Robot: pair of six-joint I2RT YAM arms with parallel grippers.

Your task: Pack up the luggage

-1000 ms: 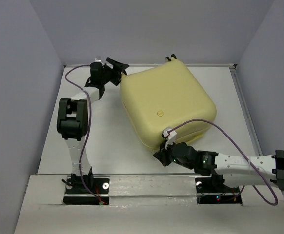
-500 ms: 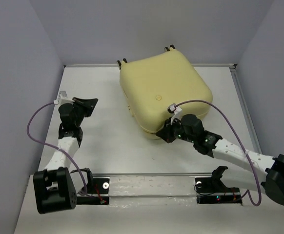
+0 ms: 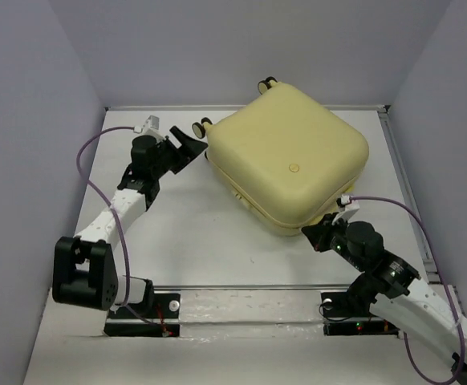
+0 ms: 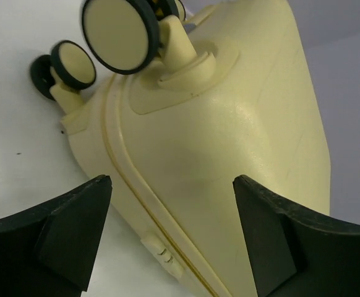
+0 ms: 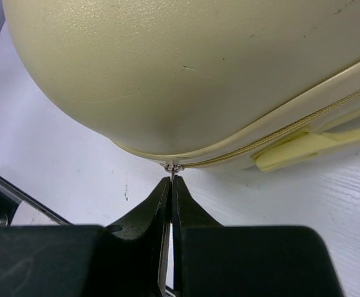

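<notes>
The next move for my left gripper will be to go to the upper caster wheel point(image 3: 201, 128) point(image 4: 130, 34) at the near wheel corner of the luggage and close there.
The luggage point(image 3: 290, 164), a pale-yellow hard-shell suitcase, lies closed and flat on the white table, its caster wheels point(image 3: 200, 128) pointing far left. My left gripper point(image 3: 187, 144) is open beside the wheel corner. In the left wrist view its fingers point(image 4: 68, 229) straddle the luggage point(image 4: 229, 142) without touching the shell, with wheels point(image 4: 115, 28) above. My right gripper point(image 3: 314, 235) is at the near right edge. In the right wrist view it point(image 5: 172, 180) is shut on the small metal zipper pull point(image 5: 175, 167) under the luggage point(image 5: 186, 68).
Grey walls close in the table on the left, back and right. A metal rail point(image 3: 241, 293) with both arm bases runs along the near edge. Purple cables point(image 3: 93, 180) loop off each wrist. A pale side handle point(image 5: 291, 154) sits right of the zipper pull.
The luggage has turned and shifted right, with its wheels now at the far left. My left gripper moved from the left of the table to the wheel corner. My right gripper drew back right along the near seam.
</notes>
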